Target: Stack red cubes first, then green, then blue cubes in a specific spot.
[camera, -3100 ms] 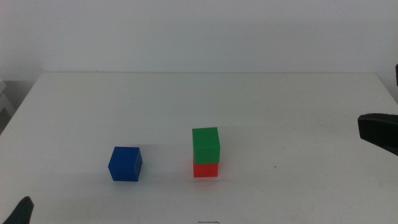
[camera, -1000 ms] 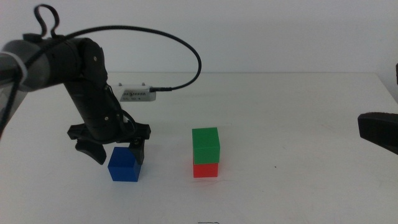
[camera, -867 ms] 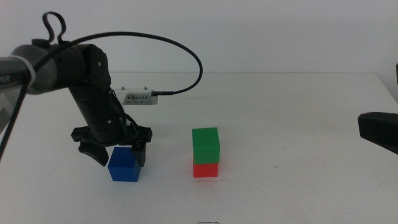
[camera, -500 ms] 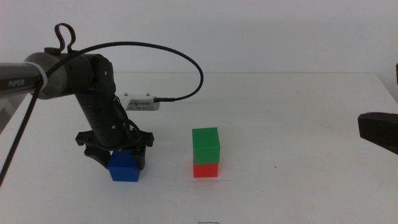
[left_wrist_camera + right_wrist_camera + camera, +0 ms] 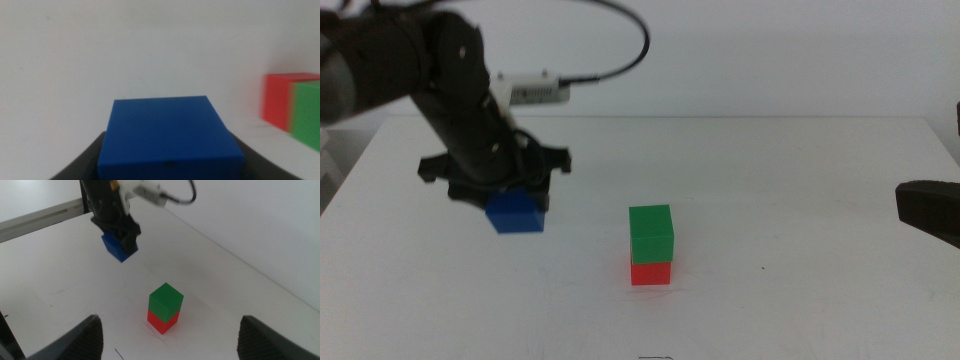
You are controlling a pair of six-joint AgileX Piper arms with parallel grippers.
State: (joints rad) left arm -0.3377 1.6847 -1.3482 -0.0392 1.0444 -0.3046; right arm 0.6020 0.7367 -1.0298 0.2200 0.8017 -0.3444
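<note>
The blue cube, now held above the table beside the stack, will be released by my left gripper on top of the green cube (image 5: 650,212) (image 5: 310,116), lined up above the red cube.
The green cube (image 5: 651,233) sits on the red cube (image 5: 650,272) near the table's middle; both also show in the right wrist view, green (image 5: 165,301) on red (image 5: 161,322), and in the left wrist view, green (image 5: 307,114) and red (image 5: 279,100). My left gripper (image 5: 512,200) is shut on the blue cube (image 5: 516,213) and holds it above the table, to the left of the stack. The blue cube fills the lower middle of the left wrist view (image 5: 169,136). It also shows in the right wrist view (image 5: 118,248). My right gripper (image 5: 930,212) waits at the right edge, jaws (image 5: 170,340) wide apart.
The left arm's black cable (image 5: 620,60) loops above the table's back edge. The white tabletop (image 5: 790,190) spreads around the stack.
My left gripper has closed on the blue cube and lifted it off the table, slightly up and back. The stack and right arm have not moved.
</note>
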